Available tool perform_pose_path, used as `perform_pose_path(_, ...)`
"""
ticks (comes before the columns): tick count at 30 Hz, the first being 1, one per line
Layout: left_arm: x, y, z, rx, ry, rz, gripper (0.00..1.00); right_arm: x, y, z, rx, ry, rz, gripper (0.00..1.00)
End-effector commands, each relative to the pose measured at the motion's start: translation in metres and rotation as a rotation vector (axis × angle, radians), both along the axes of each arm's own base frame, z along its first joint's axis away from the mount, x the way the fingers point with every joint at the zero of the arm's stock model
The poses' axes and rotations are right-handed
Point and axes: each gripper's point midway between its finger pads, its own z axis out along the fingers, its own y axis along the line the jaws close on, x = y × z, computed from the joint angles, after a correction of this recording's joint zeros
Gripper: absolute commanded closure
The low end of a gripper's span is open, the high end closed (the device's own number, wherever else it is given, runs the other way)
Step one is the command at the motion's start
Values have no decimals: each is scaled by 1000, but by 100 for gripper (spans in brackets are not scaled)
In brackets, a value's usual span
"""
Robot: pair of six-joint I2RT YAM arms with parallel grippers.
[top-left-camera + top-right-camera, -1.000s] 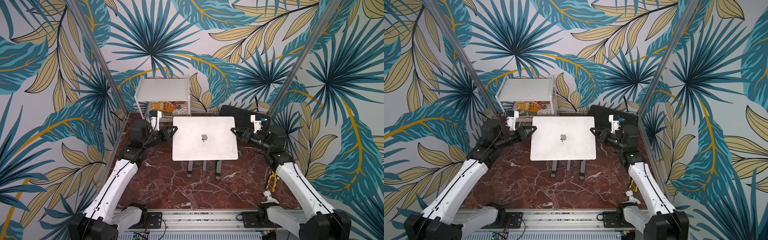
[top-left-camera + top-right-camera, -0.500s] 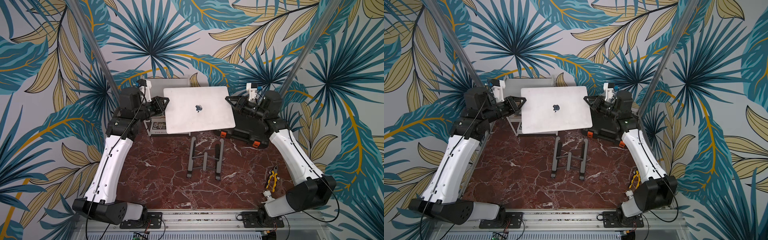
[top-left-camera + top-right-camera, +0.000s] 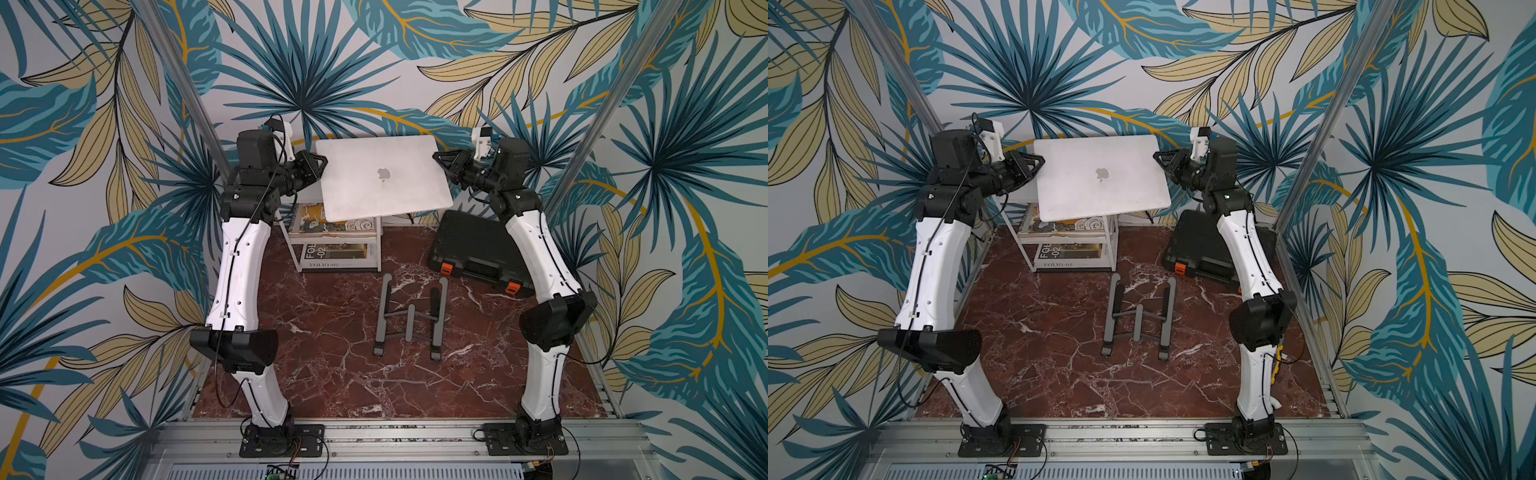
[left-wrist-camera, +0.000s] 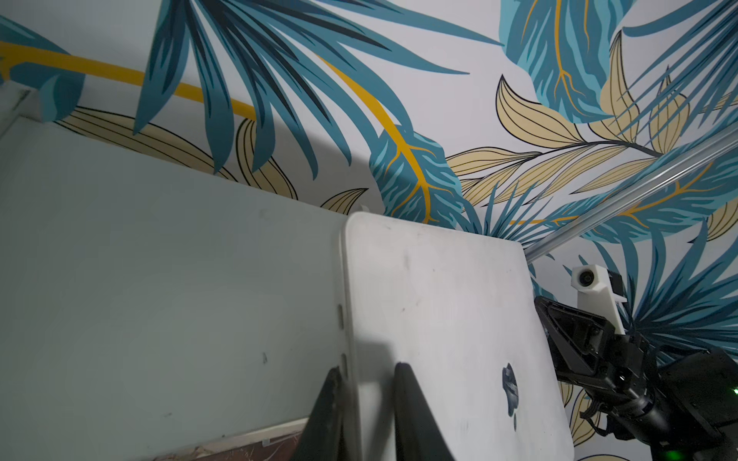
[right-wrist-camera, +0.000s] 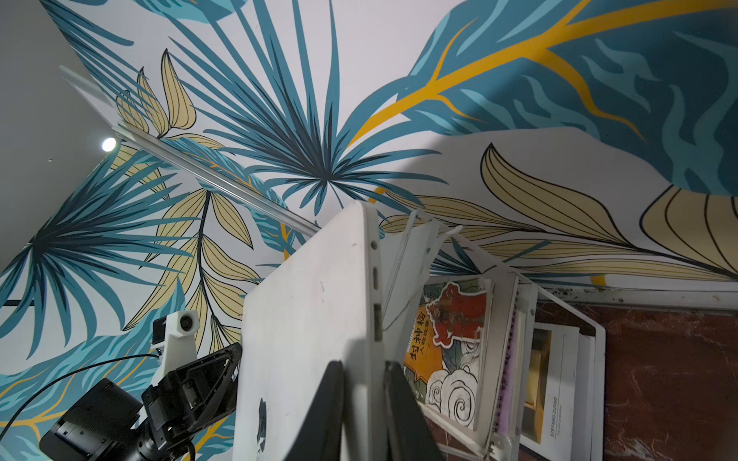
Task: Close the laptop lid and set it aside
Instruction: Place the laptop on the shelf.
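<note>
Next, my left gripper releases its hold on the laptop on top of the white shelf rack [image 3: 368, 170], at a spot that is close to the patterned wall. The laptop now hangs over that rack.
The laptop [image 3: 386, 195] is closed, and its silver laptop lid [image 3: 1084, 166] faces up with the dark apple logo showing. It hangs in the air at the back of the cell, over the white shelf rack [image 3: 338, 239]. My left gripper [image 3: 322, 166] is shut on the laptop's left edge, with one finger above the shell and one below in the left wrist view [image 4: 367, 369]. My right gripper [image 3: 436, 160] is shut on the opposite edge in the same way [image 5: 364, 363]. Whether the laptop touches the shelf top [image 4: 159, 279] cannot be told.
The rack's lower shelves hold books and magazines [image 5: 451, 351]. A grey H-shaped folding stand [image 3: 409, 316] lies on the red marble table [image 3: 332, 374]. A black tool case with orange latches [image 3: 478, 249] sits at the back right. The patterned wall stands close behind the laptop.
Both arms have lifted the closed laptop off the grey stand and carried it back and to the left, over the shelf rack. Both grips have stayed shut.
</note>
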Motion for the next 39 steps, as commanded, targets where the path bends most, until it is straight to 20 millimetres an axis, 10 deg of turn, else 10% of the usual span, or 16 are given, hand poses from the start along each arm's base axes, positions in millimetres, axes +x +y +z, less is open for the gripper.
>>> perform_pose_path(1,12,-21,-1,79,-81,-95,100,-30,34,49,84,-120,78,100)
perform_pose_path(24,94,4,-25,-22,-142,-43,97,12,40,44,207,-120,-52,100)
perform_pose_path(32,104,1,-23,-8,-216,-63,51,26,43,28,213,-87,-75,100)
perform_pose_path(39,104,9,-12,27,-265,-36,46,33,41,18,196,-67,-108,100)
